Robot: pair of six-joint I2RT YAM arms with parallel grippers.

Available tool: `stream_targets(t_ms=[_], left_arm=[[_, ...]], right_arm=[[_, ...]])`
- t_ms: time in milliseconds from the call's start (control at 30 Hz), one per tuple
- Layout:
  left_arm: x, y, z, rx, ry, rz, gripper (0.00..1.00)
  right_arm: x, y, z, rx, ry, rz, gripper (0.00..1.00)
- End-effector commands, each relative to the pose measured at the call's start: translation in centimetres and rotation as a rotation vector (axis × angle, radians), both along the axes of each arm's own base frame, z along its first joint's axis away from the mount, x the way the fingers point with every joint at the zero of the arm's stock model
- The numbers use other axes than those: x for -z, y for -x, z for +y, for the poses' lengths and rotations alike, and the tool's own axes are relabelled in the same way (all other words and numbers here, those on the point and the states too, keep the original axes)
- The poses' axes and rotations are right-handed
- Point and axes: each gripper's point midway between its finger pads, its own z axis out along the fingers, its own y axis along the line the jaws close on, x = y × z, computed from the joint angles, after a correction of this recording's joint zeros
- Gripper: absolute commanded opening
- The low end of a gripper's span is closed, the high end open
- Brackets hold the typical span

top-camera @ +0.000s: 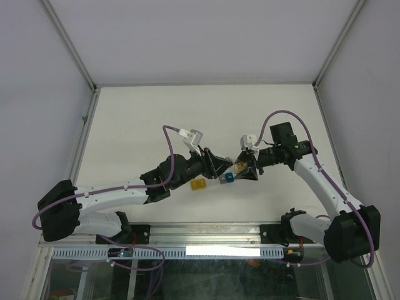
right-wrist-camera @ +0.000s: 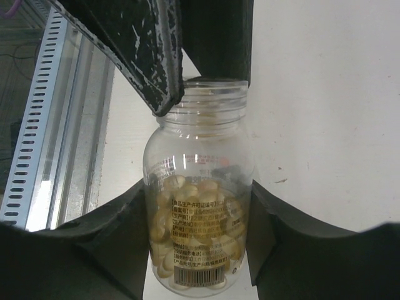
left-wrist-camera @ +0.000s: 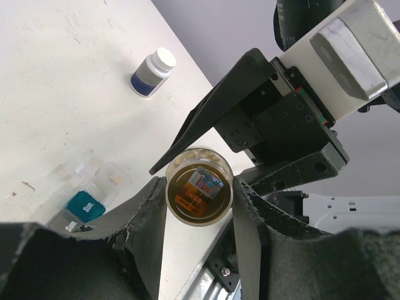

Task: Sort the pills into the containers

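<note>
The cap still sits on the vial and my left gripper is twisted far round, so it should open, turn back and regrip the cap's rim (left-wrist-camera: 199, 220).
A round clear vial (right-wrist-camera: 199, 219) with its cap on, part full of tan pills (right-wrist-camera: 187, 187), hangs above the table between both grippers. My right gripper (right-wrist-camera: 199, 212) is shut on its body. My left gripper (left-wrist-camera: 199, 187) faces its capped top, with fingers (right-wrist-camera: 156, 56) touching both sides of the cap. In the top view the vial (top-camera: 238, 167) sits between the left gripper (top-camera: 219, 165) and the right gripper (top-camera: 245, 169). The container strip lies below, with a blue compartment (left-wrist-camera: 85, 205) and clear ones (left-wrist-camera: 103, 178). A yellow compartment (top-camera: 199, 185) lies apart. I see no loose pills.
A small white bottle with a white cap (left-wrist-camera: 153, 73) stands on the white table, beyond the strip. The table's front metal rail (right-wrist-camera: 37, 137) runs along its edge. Grey walls enclose the table on three sides.
</note>
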Motion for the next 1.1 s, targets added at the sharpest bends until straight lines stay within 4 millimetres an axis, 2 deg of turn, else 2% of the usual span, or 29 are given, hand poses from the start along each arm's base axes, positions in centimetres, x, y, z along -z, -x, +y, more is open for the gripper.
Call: stream_targets(t_ms=[0, 300, 433, 500, 533, 633, 733, 1067], left_arm=[[-5.3, -1.3, 0.4, -0.081, 0.159, 0.045, 0.00], [-6.5, -0.9, -0.6, -0.059, 0.223, 0.180, 0.00], [-6.6, -0.5, -1.3, -0.024, 0.217, 0.188, 0.00], [-6.2, -0.5, -1.5, -0.017, 0.194, 0.182, 0.06], [-5.9, -0.5, -1.6, -0.014, 0.185, 0.184, 0.16], [-5.4, -0.2, -1.9, 0.009, 0.170, 0.182, 0.29], [-4.9, 0.1, -2.0, 0.028, 0.171, 0.182, 0.46], [-4.4, 0.1, -1.6, 0.024, 0.140, 0.130, 0.72]], right_arm=[[-1.2, -0.5, 0.0, 0.008, -0.014, -0.034, 0.00], [-1.2, -0.7, 0.0, 0.015, -0.008, -0.043, 0.00], [-1.2, -0.7, 0.0, 0.018, -0.008, -0.044, 0.00], [-1.3, -0.7, 0.0, 0.019, -0.009, -0.046, 0.00], [-1.4, -0.7, -0.1, 0.020, -0.010, -0.046, 0.00], [-1.5, -0.7, -0.1, 0.020, -0.013, -0.044, 0.00], [-1.5, -0.7, 0.0, 0.021, -0.016, -0.042, 0.00], [-1.5, -0.8, -0.2, 0.027, -0.022, -0.028, 0.00]])
